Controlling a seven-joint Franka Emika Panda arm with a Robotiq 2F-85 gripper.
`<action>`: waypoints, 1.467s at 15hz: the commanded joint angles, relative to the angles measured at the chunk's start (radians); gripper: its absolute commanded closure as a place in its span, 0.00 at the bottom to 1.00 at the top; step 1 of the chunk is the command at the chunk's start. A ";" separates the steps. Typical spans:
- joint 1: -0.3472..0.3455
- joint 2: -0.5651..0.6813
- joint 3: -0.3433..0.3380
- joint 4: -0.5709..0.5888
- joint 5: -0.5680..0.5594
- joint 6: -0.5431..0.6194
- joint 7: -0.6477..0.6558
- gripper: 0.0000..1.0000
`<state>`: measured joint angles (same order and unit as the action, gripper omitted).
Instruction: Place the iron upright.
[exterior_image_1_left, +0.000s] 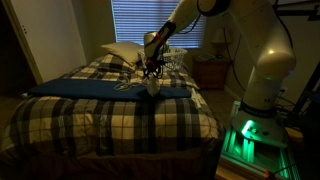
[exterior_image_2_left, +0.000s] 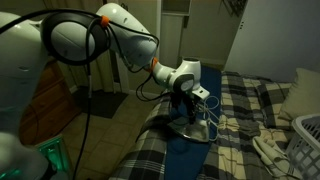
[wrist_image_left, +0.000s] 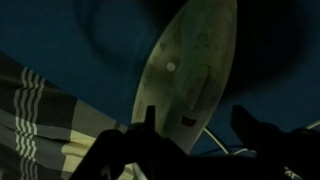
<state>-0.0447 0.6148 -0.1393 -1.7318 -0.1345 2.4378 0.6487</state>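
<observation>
My open gripper has the iron slanting across it, so I need to turn it in line with the iron and take the iron's handle (wrist_image_left: 200, 86) before I tip the iron upright.
The iron (wrist_image_left: 190, 60) shows its pale, pointed top to the wrist view and stands on the dark blue cloth (exterior_image_1_left: 90, 88) laid across the plaid bed. In both exterior views it sits just below the gripper (exterior_image_1_left: 152, 70), small and pale (exterior_image_1_left: 152, 88). My gripper (wrist_image_left: 197, 118) straddles the iron. The left finger is at the iron's edge. The right finger stands apart, with blue cloth and the white cord showing in the gap. The jaws look open.
A white lattice basket (exterior_image_1_left: 178, 60) and pale pillows (exterior_image_1_left: 120, 52) lie at the head of the bed. The basket also shows in an exterior view (exterior_image_2_left: 308, 135), near a white cloth (exterior_image_2_left: 268, 148). The iron's cord (exterior_image_2_left: 225, 125) trails over the bedcover. A nightstand (exterior_image_1_left: 210, 70) stands beside the bed.
</observation>
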 joint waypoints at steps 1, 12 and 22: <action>0.016 0.049 -0.025 0.069 0.036 -0.050 -0.026 0.52; 0.022 0.057 -0.030 0.124 0.039 -0.166 -0.021 0.01; 0.042 0.051 -0.050 0.134 0.019 -0.247 0.013 0.39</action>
<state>-0.0171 0.6671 -0.1739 -1.6161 -0.1311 2.2138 0.6570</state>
